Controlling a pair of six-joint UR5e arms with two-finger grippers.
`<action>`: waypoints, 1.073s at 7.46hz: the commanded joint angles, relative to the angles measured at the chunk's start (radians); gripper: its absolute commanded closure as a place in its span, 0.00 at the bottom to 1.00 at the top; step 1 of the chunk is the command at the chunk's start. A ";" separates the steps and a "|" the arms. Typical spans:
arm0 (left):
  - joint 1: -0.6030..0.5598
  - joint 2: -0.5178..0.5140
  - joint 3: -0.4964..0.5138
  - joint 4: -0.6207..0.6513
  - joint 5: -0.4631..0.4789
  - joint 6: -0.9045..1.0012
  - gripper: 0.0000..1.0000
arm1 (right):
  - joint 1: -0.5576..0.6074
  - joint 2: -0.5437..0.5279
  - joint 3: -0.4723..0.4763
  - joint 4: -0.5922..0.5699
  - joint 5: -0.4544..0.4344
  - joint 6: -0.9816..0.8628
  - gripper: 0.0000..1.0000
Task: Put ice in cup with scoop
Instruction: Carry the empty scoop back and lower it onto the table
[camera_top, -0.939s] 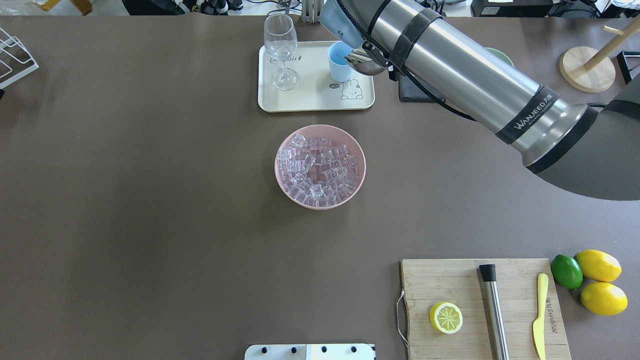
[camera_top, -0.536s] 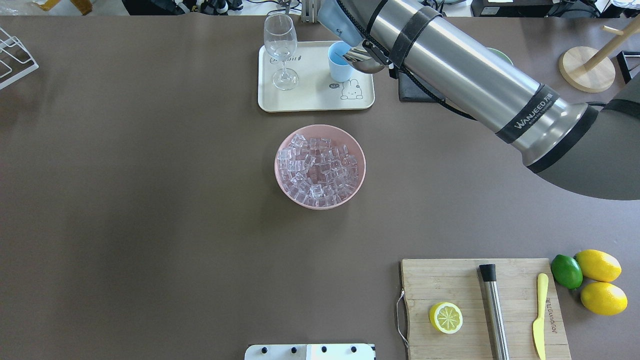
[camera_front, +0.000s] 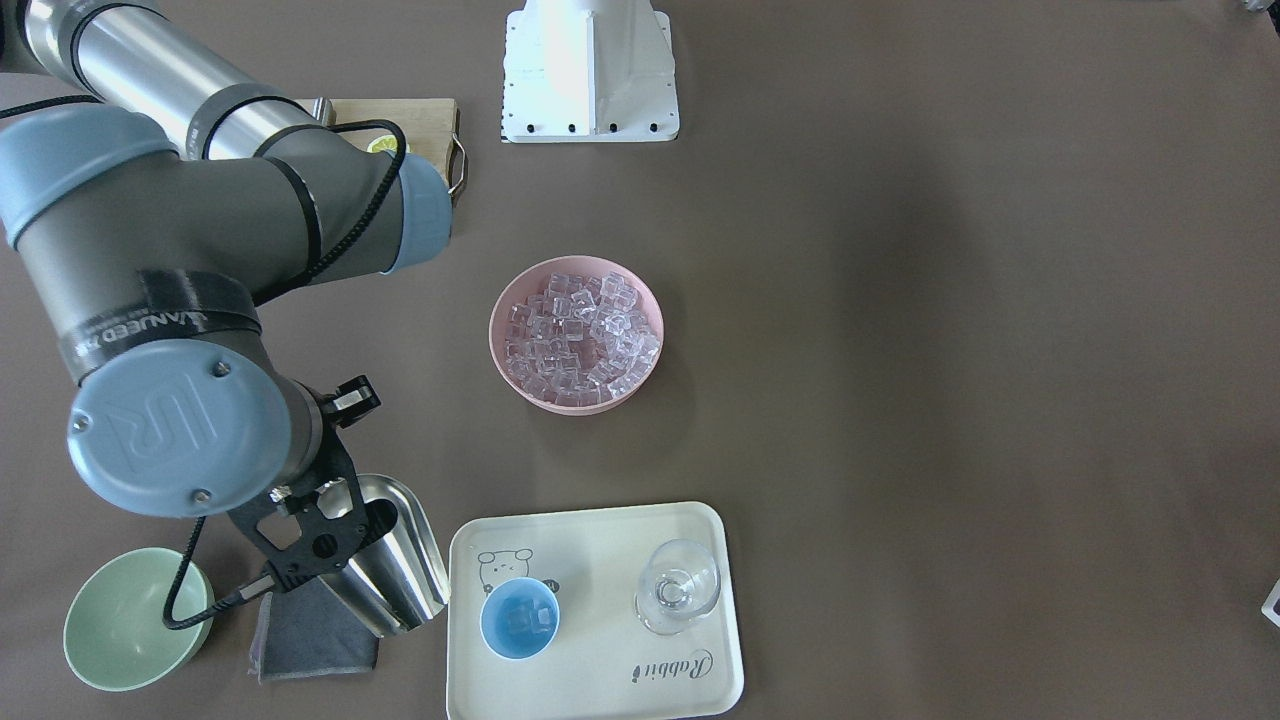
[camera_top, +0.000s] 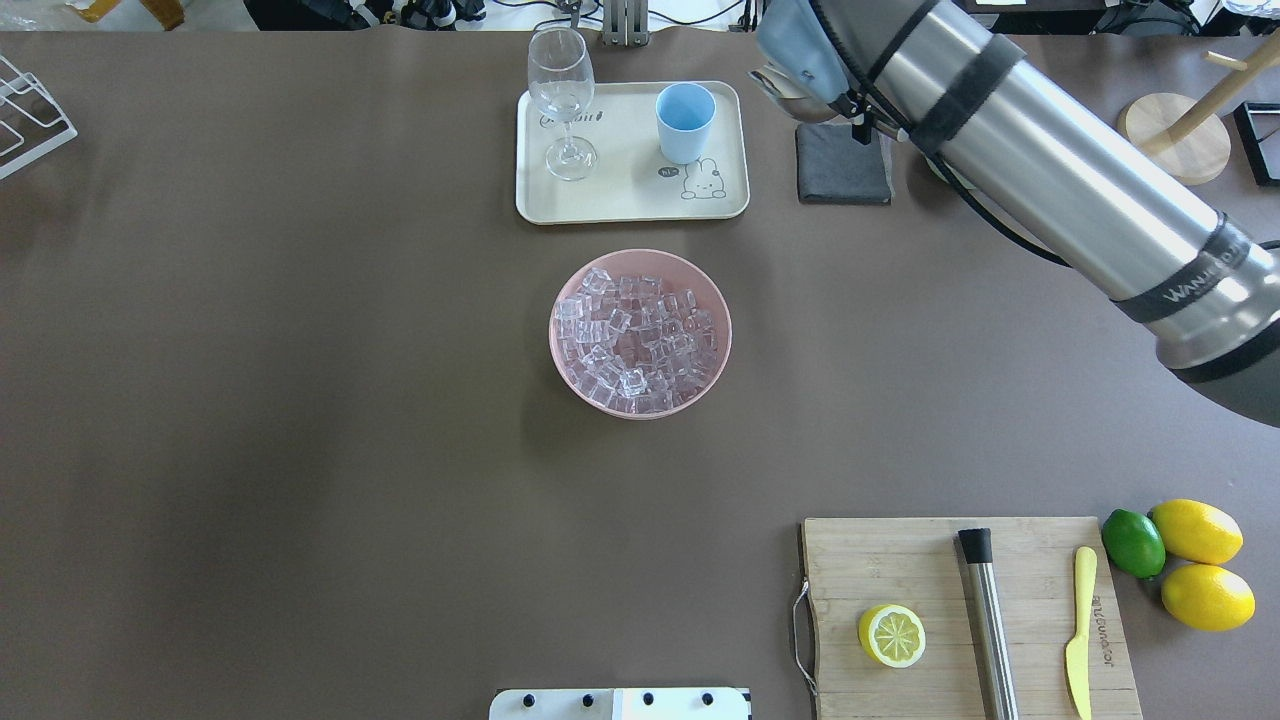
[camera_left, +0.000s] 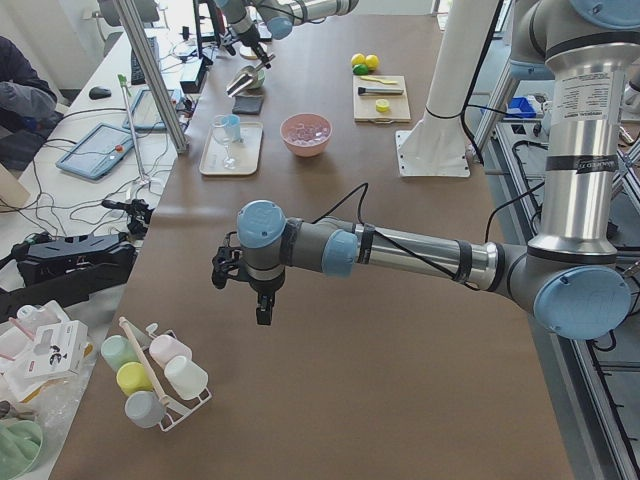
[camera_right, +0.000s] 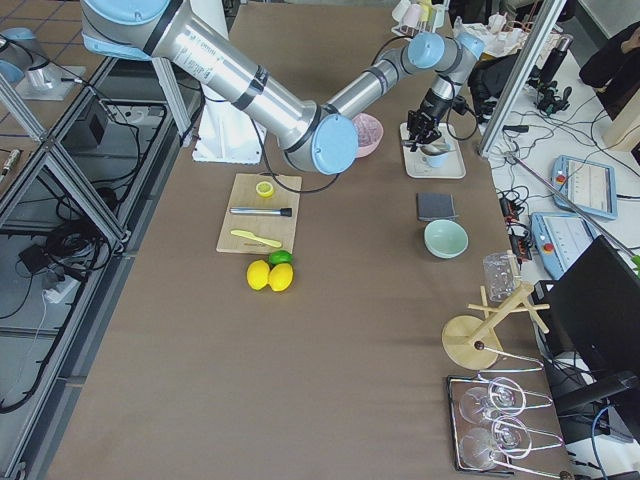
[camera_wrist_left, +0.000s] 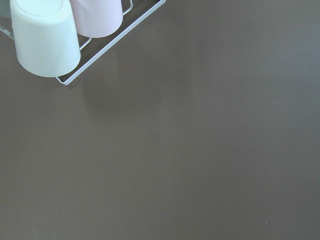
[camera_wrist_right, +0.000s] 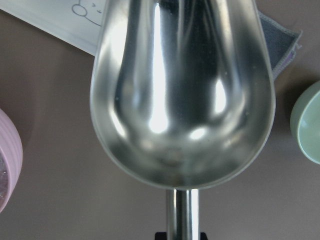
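The robot's right gripper needs to set the steel scoop down on the bare table (camera_front: 275, 370) between the cutting board and the grey cloth.
The steel scoop (camera_wrist_right: 182, 90) is empty, and my right gripper (camera_wrist_right: 182, 232) is shut on its handle. In the front view the scoop (camera_front: 395, 570) hangs above the grey cloth (camera_front: 310, 635), beside the tray (camera_front: 600, 690), with the gripper (camera_front: 335, 530) behind it. The light-blue cup (camera_top: 685, 122) stands on the tray (camera_top: 620, 190); a few ice cubes (camera_front: 520, 622) lie inside it. More ice (camera_top: 640, 335) fills the pink bowl (camera_top: 556, 330) at mid-table. My left gripper (camera_left: 262, 305) hovers over bare table far to the left; I cannot tell if it is open.
A wine glass (camera_top: 562, 100) stands on the tray left of the cup. A pale-green bowl (camera_front: 125, 620) sits beside the cloth. A cutting board (camera_top: 930, 560) with a lemon half, steel rod and knife lies front right. A rack of mugs (camera_wrist_left: 45, 40) is near the left gripper.
My right arm has swung right with the scoop, from over the cup's rim to above the grey cloth. The cup now shows whole.
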 joint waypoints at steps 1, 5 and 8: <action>-0.001 0.017 -0.003 -0.003 -0.001 0.000 0.02 | 0.015 -0.315 0.423 0.005 -0.005 0.206 1.00; -0.001 0.093 0.058 -0.160 0.000 -0.002 0.02 | 0.024 -0.647 0.652 0.066 0.058 0.446 1.00; 0.000 0.090 0.058 -0.164 0.009 -0.014 0.02 | -0.077 -0.743 0.641 0.223 0.112 0.693 1.00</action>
